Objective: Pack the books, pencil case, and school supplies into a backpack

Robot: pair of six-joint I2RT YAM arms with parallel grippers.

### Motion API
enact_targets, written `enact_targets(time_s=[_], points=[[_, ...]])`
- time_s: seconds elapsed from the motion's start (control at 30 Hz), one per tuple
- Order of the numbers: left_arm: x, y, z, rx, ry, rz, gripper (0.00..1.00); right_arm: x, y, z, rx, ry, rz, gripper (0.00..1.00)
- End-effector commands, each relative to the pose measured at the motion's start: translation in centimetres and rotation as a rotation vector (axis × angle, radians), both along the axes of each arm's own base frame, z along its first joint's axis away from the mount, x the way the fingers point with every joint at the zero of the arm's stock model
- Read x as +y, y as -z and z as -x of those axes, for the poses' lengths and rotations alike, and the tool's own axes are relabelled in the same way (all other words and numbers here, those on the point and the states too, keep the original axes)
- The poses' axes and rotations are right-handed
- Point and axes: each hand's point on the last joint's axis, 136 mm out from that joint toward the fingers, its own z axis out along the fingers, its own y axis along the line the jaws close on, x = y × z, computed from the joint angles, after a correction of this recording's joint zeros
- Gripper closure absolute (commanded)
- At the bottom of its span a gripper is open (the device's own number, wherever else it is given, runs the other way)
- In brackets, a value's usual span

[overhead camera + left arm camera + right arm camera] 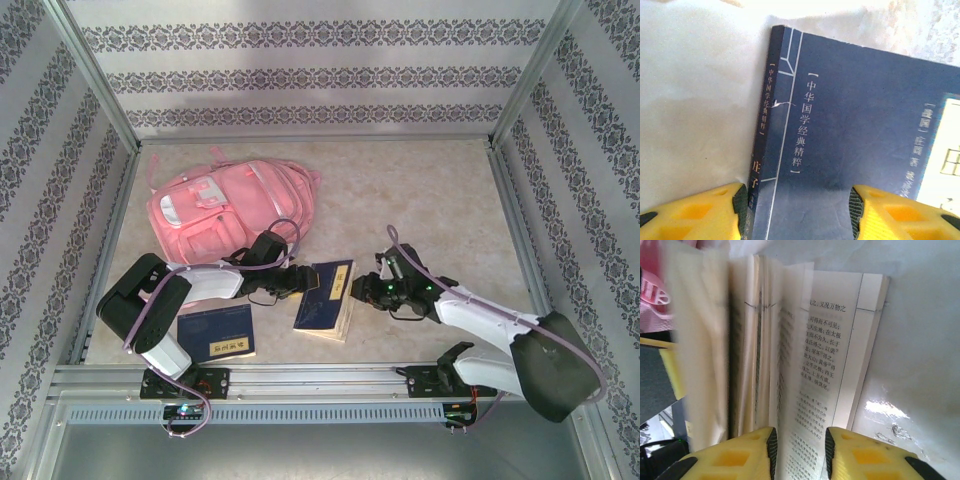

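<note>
The book's pages fan open around the fingers of the robot's right gripper, so it should free those fingers and take the edge [350,298] with cover and pages together.
The pink backpack [225,210] lies at the back left of the table. One navy book [325,300] lies mid-table, in front of it. My left gripper [290,283] [797,215] is open over that book's [855,125] spine corner, one finger past the spine and the other above the cover. My right gripper [360,290] [800,455] is open at the book's right edge, where the pages [830,355] are fanned up and a printed page lies between the fingers. A second navy book [216,333] lies front left. The pencil case and school supplies are out of view.
Patterned walls and metal posts [100,90] enclose the beige table [420,190]. A metal rail [320,378] runs along the near edge by the arm bases. Bare table stretches to the back right.
</note>
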Motion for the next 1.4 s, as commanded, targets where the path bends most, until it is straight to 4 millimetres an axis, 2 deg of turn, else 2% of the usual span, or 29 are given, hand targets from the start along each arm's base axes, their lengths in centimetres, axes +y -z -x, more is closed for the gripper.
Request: enact_targets(time_s=[0.0, 0.03, 0.17, 0.23, 0.3, 0.57, 0.67, 0.7, 0.8, 1.0, 1.1, 1.2, 1.27, 1.37], points=[[0.3, 3.4, 3.1, 0.105, 0.049, -0.051, 0.43, -0.3, -0.4, 0.3, 0.007, 0.039, -0.064, 0.66], [0.2, 3.5, 3.1, 0.107, 0.050, -0.050, 0.43, -0.2, -0.8, 0.2, -0.003, 0.043, -0.081, 0.63], [0.1, 3.7, 3.1, 0.115, 0.050, -0.047, 0.43, -0.6, -0.2, 1.1, 0.007, 0.044, -0.092, 0.38], [0.0, 3.7, 3.0, 0.114, 0.049, -0.045, 0.43, -0.5, 0.0, 1.2, 0.019, 0.037, -0.093, 0.31], [0.0, 3.7, 2.9, 0.116, 0.049, -0.045, 0.43, -0.2, 0.3, 1.3, 0.035, 0.031, -0.110, 0.30], [-0.4, 3.8, 3.0, 0.119, 0.057, -0.043, 0.43, 2.2, 0.7, 0.1, 0.069, -0.003, -0.163, 0.49], [-0.4, 3.9, 3.1, 0.121, 0.060, -0.045, 0.43, 2.5, 1.4, 0.0, 0.087, -0.006, -0.165, 0.55], [-0.4, 3.9, 3.1, 0.119, 0.061, -0.045, 0.43, 3.1, 0.5, -0.8, 0.065, -0.010, -0.180, 0.57], [-0.6, 3.9, 3.1, 0.118, 0.065, -0.046, 0.43, 3.6, 0.7, -1.1, 0.064, -0.021, -0.175, 0.61], [-0.3, 3.8, 3.1, 0.112, 0.066, -0.070, 0.43, 3.1, 2.5, -0.9, 0.086, -0.021, -0.109, 0.88], [0.6, 3.3, 3.1, 0.086, 0.069, -0.118, 0.42, 2.7, 2.7, -0.8, 0.091, -0.016, -0.109, 0.94], [1.7, 2.8, 3.0, 0.071, 0.070, -0.168, 0.39, 2.4, 2.4, -0.8, 0.089, -0.007, -0.148, 0.98], [2.3, 2.7, 3.0, 0.072, 0.060, -0.173, 0.38, 2.9, 1.4, -1.3, 0.073, -0.006, -0.205, 0.99], [2.4, 3.1, 3.2, 0.099, 0.047, -0.147, 0.36, 2.9, 0.8, -1.1, 0.090, 0.003, -0.275, 1.00]])
